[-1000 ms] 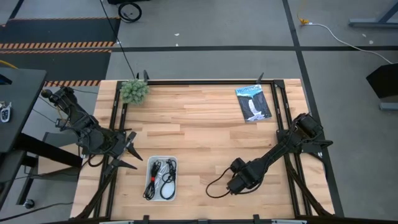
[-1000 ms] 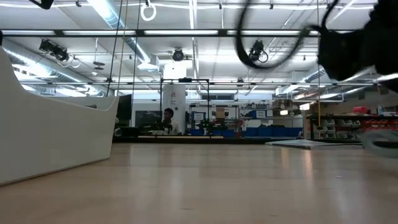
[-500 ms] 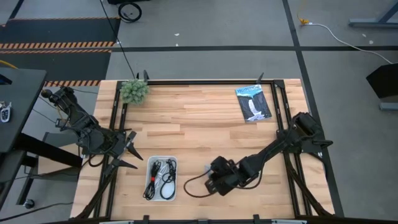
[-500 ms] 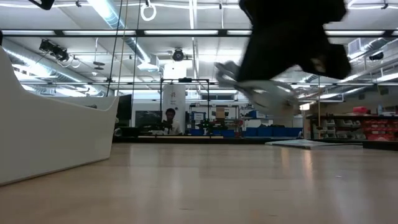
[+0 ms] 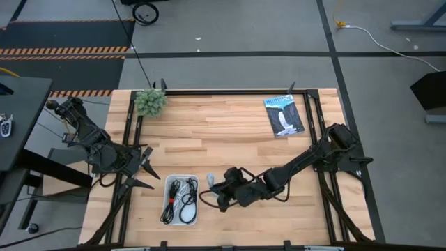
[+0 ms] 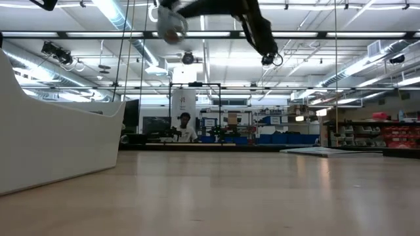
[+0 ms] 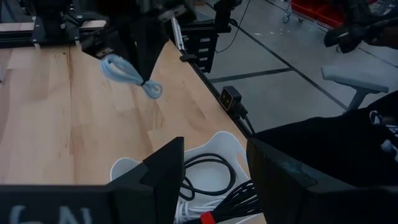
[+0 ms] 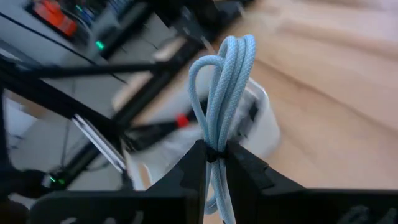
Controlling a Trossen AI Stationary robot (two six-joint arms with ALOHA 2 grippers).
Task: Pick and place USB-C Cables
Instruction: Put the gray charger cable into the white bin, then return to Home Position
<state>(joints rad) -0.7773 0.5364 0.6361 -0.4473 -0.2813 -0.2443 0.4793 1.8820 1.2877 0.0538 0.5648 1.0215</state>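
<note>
I should use my right gripper to place the light blue-grey cable, now held above the table, in the white tray (image 5: pixel 180 190) (image 8: pixel 209 124) between the two black cables.
A light blue-grey coiled cable (image 8: pixel 224 81) is in my right gripper (image 8: pixel 216 163), which is shut on it above the table, just right of the white tray (image 5: pixel 170 183). The cable also shows in the high view (image 5: pixel 210 180) and the left wrist view (image 7: pixel 127 71). The tray holds a white-grey cable, a black cable with a red band (image 7: pixel 208 217) and a black cable (image 5: pixel 188 209), all lying on its floor. My left gripper (image 5: pixel 144 167) is open and empty at the table's left edge, beside the tray. My right gripper pinches the coiled cable between its two fingers at the thin tie around the bundle (image 8: pixel 214 153). The long loops stick out past the fingertips. The arm reaches from the table's right toward its left. The cable is lifted clear of the table.
A flat dark blue-and-white book (image 5: pixel 283 115) lies at the far right. A small green plant (image 5: pixel 150 102) stands at the far left corner. Black frame rails (image 5: pixel 313 132) run along the table's sides. Bare wood lies in the middle. A person sits far off in the room (image 6: pixel 184 124).
My right gripper has carried the light blue-grey cable toward the table's left edge, from the near right part of the table to a spot just right of the tray. The cable stays lifted clear.
</note>
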